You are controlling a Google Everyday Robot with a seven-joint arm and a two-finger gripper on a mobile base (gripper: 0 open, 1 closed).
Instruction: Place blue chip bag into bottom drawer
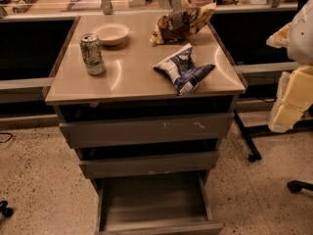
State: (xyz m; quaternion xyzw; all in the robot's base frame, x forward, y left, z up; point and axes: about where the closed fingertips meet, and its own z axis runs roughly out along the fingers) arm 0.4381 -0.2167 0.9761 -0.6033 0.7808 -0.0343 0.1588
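Next, I move my gripper to the blue chip bag on the cabinet top and close it on the bag's wrinkled middle (184,72).
The blue chip bag (184,69) lies wrinkled on the right front part of the cabinet top (132,77), dark blue with white patches. The bottom drawer (154,202) is pulled out, and its bare grey inside holds nothing. My gripper (289,104) shows as a pale blocky shape at the right edge of the view. It is beside the cabinet, to the right of the bag and higher than it, touching neither. Nothing is seen in it.
A soda can (92,54) stands at the left of the top and a white bowl (111,33) behind it. A brown-and-yellow snack bag (180,23) lies at the back right. Two shallower drawers (146,129) sit slightly open above. Chair wheels (296,186) stand on the floor at right.
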